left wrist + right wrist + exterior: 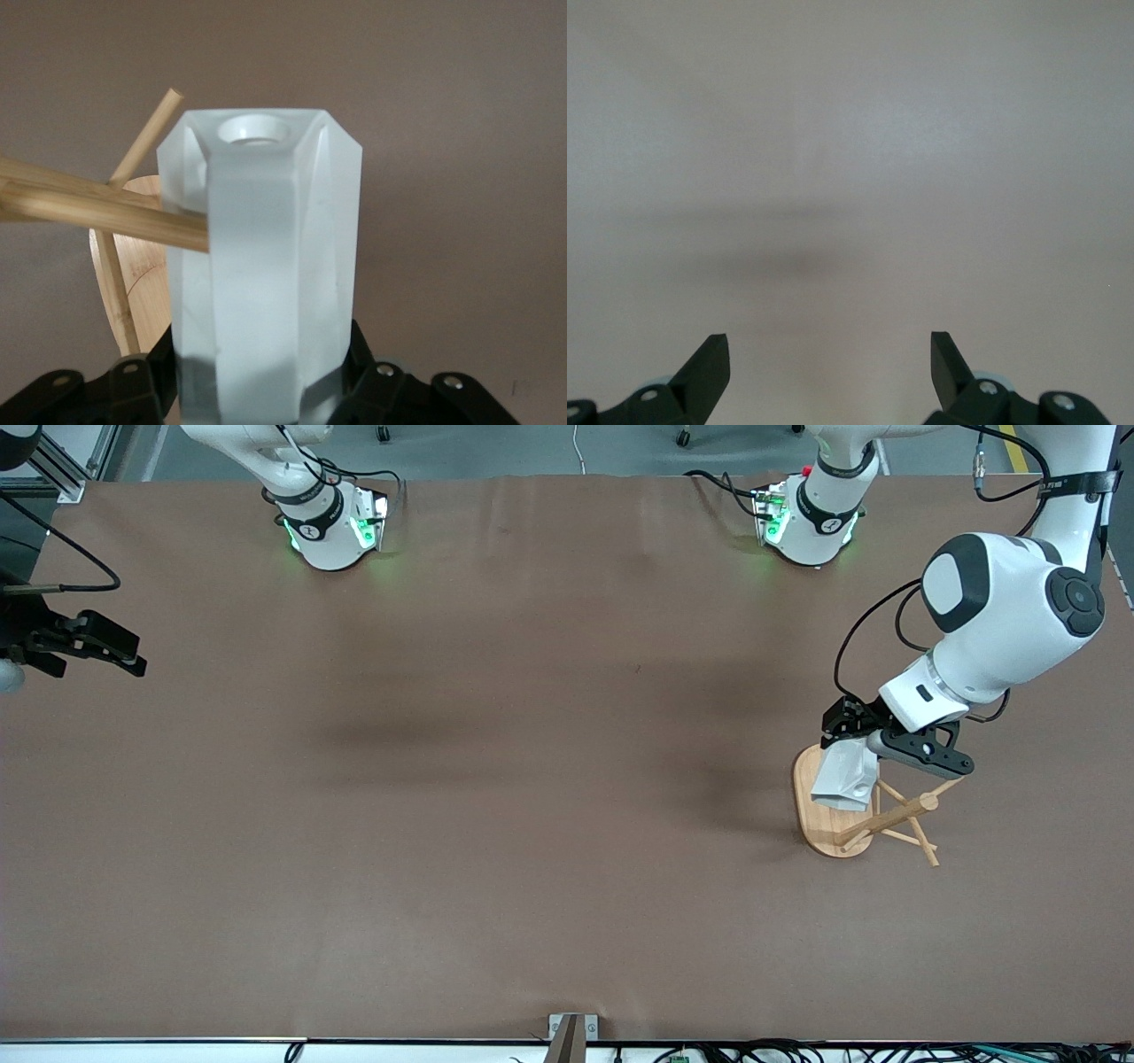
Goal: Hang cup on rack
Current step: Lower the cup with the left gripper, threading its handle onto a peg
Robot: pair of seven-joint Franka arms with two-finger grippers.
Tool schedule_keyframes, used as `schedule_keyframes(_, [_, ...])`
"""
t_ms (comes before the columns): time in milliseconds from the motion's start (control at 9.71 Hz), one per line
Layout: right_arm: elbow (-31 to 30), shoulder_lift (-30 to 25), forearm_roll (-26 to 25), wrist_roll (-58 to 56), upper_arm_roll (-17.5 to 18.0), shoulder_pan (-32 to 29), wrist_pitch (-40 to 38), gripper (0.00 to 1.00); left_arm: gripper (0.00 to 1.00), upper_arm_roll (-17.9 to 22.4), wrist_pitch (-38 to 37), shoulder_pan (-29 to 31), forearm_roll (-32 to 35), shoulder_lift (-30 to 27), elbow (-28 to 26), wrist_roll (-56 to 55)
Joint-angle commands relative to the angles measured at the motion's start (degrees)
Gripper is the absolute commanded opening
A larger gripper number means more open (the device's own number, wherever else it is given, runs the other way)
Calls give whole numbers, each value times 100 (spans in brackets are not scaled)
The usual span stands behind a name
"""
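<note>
The robot's left gripper needs to release the white faceted cup on the rack's angled peg (872,796) (133,220) that points over the oval base.
My left gripper (852,746) is shut on the white faceted cup (843,781) and holds it over the bamboo rack (893,817). The cup hangs above the rack's oval base (813,815), beside the central post. In the left wrist view the cup (266,266) fills the space between the black fingers (142,381) of my left gripper (264,394). One angled peg (97,208) runs up to the cup's side, and its tip is hidden by the cup. A round hole (253,131) shows on the cup's end away from the fingers. My right gripper (122,657) waits open over the table at the right arm's end, with nothing between its fingers (709,365).
The brown table (532,779) carries only the rack. More thin pegs (926,849) stick out from the rack's post toward the front camera. A metal bracket (572,1027) sits at the table's near edge.
</note>
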Motion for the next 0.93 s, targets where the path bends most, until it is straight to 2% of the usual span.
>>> schedule_keyframes(0, [-106, -118, -22, -72, 13, -27, 52, 100, 24, 42, 109, 6, -108, 163, -52, 327])
schedule_keyframes(103, [-97, -118, -22, -72, 13, -27, 52, 100, 24, 173, 109, -2, -108, 207, -17, 371])
schedule_keyframes(824, [-97, -101, -22, -72, 13, -27, 60, 100, 25, 280, 109, 6, -117, 453, 194, 679])
